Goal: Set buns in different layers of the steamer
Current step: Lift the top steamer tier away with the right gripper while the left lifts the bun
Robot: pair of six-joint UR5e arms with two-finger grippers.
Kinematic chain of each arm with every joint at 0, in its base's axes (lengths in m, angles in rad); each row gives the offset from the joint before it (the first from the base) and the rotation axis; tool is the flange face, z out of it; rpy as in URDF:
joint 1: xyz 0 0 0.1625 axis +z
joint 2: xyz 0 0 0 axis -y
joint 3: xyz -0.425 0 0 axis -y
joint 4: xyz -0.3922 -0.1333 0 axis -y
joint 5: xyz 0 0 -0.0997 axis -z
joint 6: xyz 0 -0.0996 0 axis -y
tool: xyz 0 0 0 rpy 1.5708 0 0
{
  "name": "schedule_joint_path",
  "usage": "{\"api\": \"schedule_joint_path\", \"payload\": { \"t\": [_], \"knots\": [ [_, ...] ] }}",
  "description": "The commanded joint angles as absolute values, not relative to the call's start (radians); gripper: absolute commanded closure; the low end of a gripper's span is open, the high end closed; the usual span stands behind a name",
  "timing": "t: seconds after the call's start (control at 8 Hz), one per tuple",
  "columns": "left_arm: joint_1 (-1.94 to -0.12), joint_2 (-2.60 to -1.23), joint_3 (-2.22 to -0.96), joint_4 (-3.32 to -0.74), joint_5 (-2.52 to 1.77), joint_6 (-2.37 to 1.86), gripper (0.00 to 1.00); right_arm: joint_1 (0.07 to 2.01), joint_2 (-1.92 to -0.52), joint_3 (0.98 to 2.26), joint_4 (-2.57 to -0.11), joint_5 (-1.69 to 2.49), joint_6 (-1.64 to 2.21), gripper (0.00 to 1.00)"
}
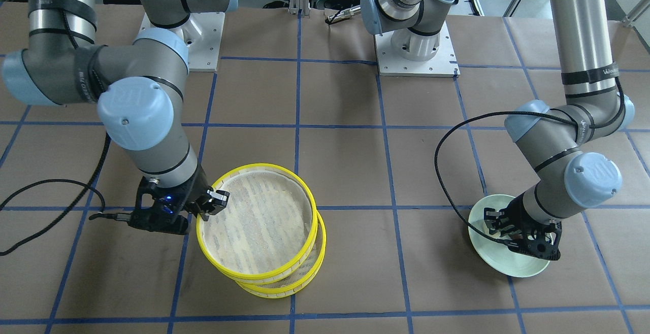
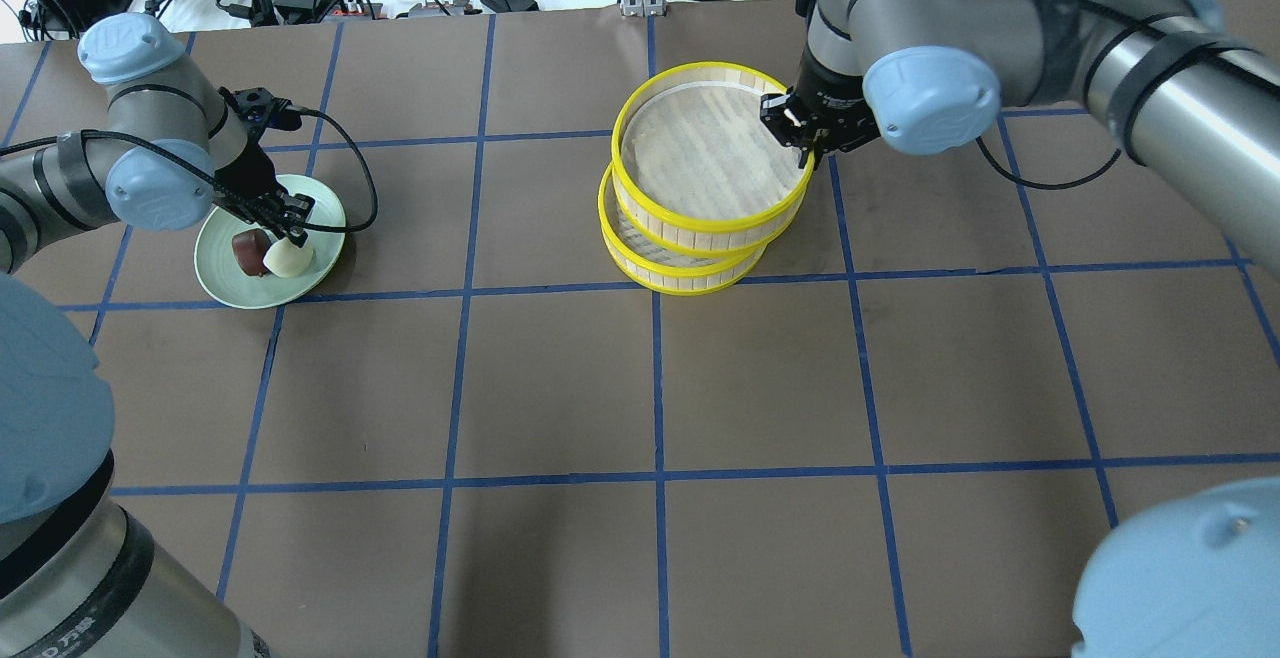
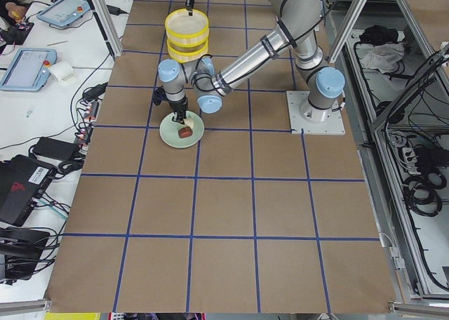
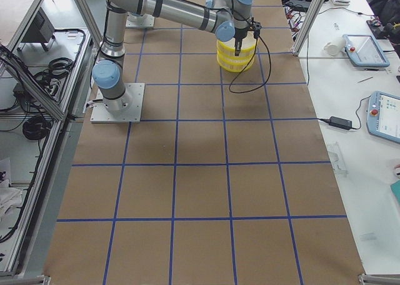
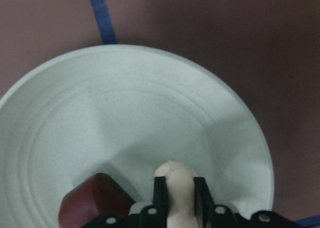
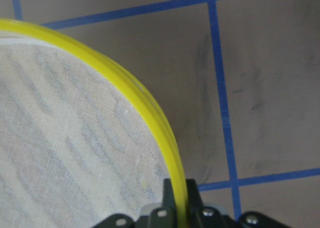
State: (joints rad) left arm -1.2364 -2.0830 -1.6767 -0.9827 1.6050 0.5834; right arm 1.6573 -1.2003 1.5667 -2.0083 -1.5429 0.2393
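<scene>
My left gripper is going to let go of the white bun on the mesh bottom of the steamer's lower level [image 1: 275, 258], once the top level is out of the way. The white bun still lies on the plate.
The steamer is two yellow-rimmed tiers with mesh floors. My right gripper [image 2: 800, 133] is shut on the rim of the top tier [image 2: 700, 153] and holds it shifted off the lower tier [image 2: 680, 273]; the right wrist view shows the rim [image 6: 145, 108] between the fingers. Both tiers look empty. The white bun [image 2: 288, 258] and the brown bun [image 2: 247, 251] lie side by side on the pale green plate [image 2: 225, 288]. My left gripper [image 5: 177, 184] is down on the plate, its fingers closed on either side of the white bun [image 5: 175, 175], with the brown bun [image 5: 92, 198] just beside.
The brown table has a blue tape grid. The two arm bases [image 1: 416, 49] stand at the robot's side. A black cable [image 2: 350, 168] loops from the left wrist beside the plate. The steamer stack [image 1: 264, 232] and plate [image 1: 518, 270] are far apart.
</scene>
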Motion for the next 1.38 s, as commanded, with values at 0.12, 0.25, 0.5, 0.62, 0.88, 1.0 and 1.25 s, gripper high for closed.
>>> {"api": "schedule_joint_path", "payload": {
  "t": [0.12,0.25,0.5,0.62,0.88,1.0,1.25],
  "knots": [
    [-1.235,-2.028,-1.672,-0.994,1.603,0.574,1.0,1.499,-1.34,1.563,-1.849,-1.516,0.034,1.0],
    [-1.239,-1.991,-1.672,-1.0,1.601,0.568,1.0,1.456,-1.365,1.56,-1.827,-1.517,-0.032,1.0],
    [-1.27,-1.922,-1.671,-1.014,1.595,0.473,1.0,1.382,-1.381,1.549,-1.816,-1.543,-0.13,1.0],
    [-1.323,-1.881,-1.667,-1.017,1.594,0.419,1.0,1.364,-1.384,1.548,-1.818,-1.546,-0.162,1.0],
    [-1.469,-1.824,-1.642,-1.017,1.588,0.237,1.0,1.297,-1.385,1.549,-1.818,-1.54,-0.253,1.0],
    [-1.535,-1.813,-1.62,-1.016,1.55,0.171,1.0,1.269,-1.39,1.549,-1.819,-1.536,-0.288,1.0],
    [-1.661,-1.83,-1.571,-0.987,1.438,0.043,1.0,1.232,-1.39,1.549,-1.821,-1.529,-0.334,1.0]
  ]
}}
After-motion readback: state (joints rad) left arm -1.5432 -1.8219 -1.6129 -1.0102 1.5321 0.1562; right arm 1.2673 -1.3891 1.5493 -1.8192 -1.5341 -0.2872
